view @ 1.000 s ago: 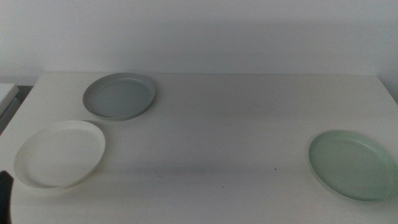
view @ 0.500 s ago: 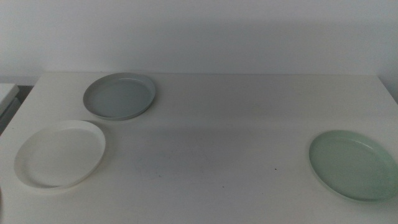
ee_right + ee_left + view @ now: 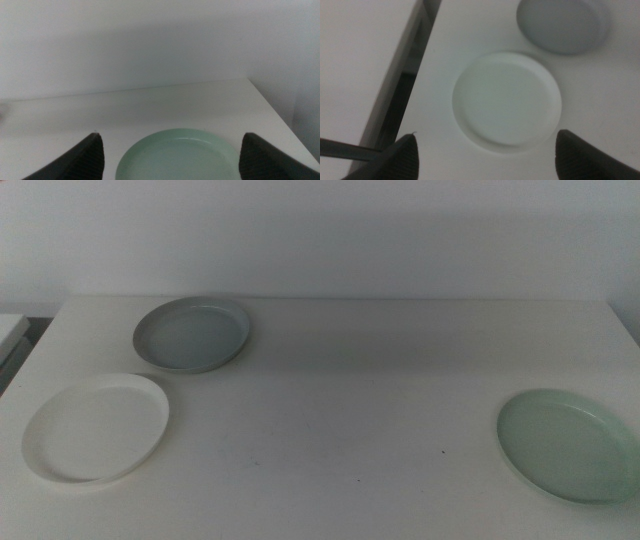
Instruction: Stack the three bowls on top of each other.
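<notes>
Next, my left gripper closes on the white bowl's rim (image 3: 38, 413) (image 3: 455, 89), on the side that faces the dark gap, farthest from the mint green bowl.
Three bowls lie apart on the white table (image 3: 360, 410). The white bowl (image 3: 95, 428) is at the front left, the grey bowl (image 3: 192, 334) behind it at the back left, and the mint green bowl (image 3: 568, 444) at the front right. Neither arm shows in the middle view. My left gripper (image 3: 487, 137) hovers open above the white bowl (image 3: 506, 98), with the grey bowl (image 3: 561, 25) beyond it. Over the near rim of the mint green bowl (image 3: 177, 155), my right gripper (image 3: 170, 136) stands open. Both hold nothing.
A pale wall runs behind the table. A second white surface (image 3: 10, 330) stands to the left, separated from the table by a dark gap (image 3: 402, 90). The table's right edge (image 3: 272, 110) lies close to the mint green bowl.
A dark gripper tip at the bottom left corner of the middle view has withdrawn out of the picture. The three bowls have not moved.
</notes>
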`<control>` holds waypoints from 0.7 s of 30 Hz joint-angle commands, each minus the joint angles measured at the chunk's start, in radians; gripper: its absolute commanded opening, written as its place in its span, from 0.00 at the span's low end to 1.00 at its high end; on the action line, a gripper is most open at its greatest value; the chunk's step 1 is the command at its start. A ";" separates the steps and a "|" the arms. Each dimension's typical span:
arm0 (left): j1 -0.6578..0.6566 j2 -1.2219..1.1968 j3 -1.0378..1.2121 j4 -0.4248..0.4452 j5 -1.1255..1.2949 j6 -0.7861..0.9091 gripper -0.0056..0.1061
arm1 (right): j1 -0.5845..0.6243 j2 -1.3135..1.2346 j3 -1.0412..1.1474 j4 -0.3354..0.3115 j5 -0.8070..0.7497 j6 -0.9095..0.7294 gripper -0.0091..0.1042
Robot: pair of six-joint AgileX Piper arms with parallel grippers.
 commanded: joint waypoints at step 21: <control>0.242 0.592 -0.246 -0.208 0.017 0.498 0.89 | 0.001 -0.004 0.003 -0.009 -0.010 -0.002 0.90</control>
